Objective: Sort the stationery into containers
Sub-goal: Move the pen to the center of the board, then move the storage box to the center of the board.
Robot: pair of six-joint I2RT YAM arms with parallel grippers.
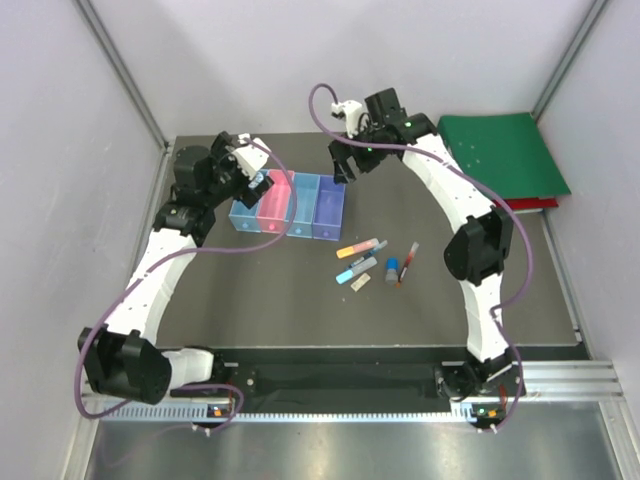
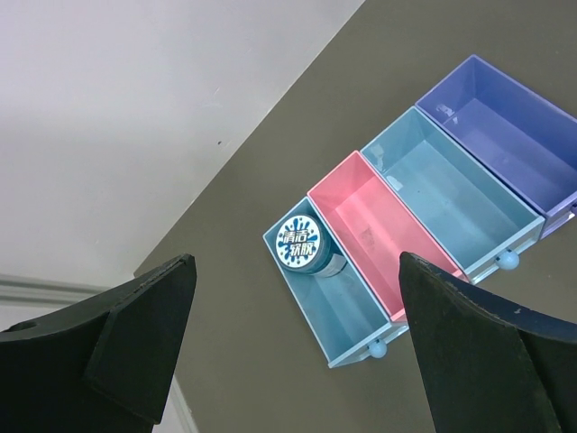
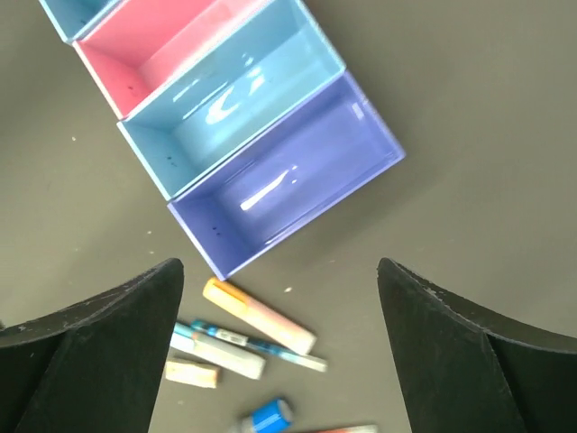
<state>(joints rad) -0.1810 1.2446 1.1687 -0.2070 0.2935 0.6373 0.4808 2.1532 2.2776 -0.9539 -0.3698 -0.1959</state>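
The robot's right gripper will next close on the outer long edge (image 1: 345,197) (image 3: 340,199) of the purple bin, on the side away from the light blue bin.
Four bins stand in a row: blue (image 1: 244,216), pink (image 1: 277,205), light blue (image 1: 303,206), purple (image 1: 329,209). A round blue tub (image 2: 302,244) lies in the far end of the blue bin (image 2: 347,316); the pink (image 2: 383,230), light blue (image 2: 451,194) and purple (image 2: 505,126) bins look empty. My left gripper (image 1: 258,182) hovers open and empty over the blue bin. My right gripper (image 1: 345,165) hovers open and empty by the purple bin (image 3: 288,171). On the table lie an orange highlighter (image 3: 259,316), a thin pen (image 3: 257,345), a light-blue marker (image 3: 221,352), a tan eraser (image 3: 191,373), a blue cylinder (image 3: 269,417) and a red pen (image 1: 408,260).
A big green binder (image 1: 505,150) lies at the back right on top of something red (image 1: 535,203). Grey walls close the table on the left, back and right. The loose items lie in a cluster near the purple bin's front.
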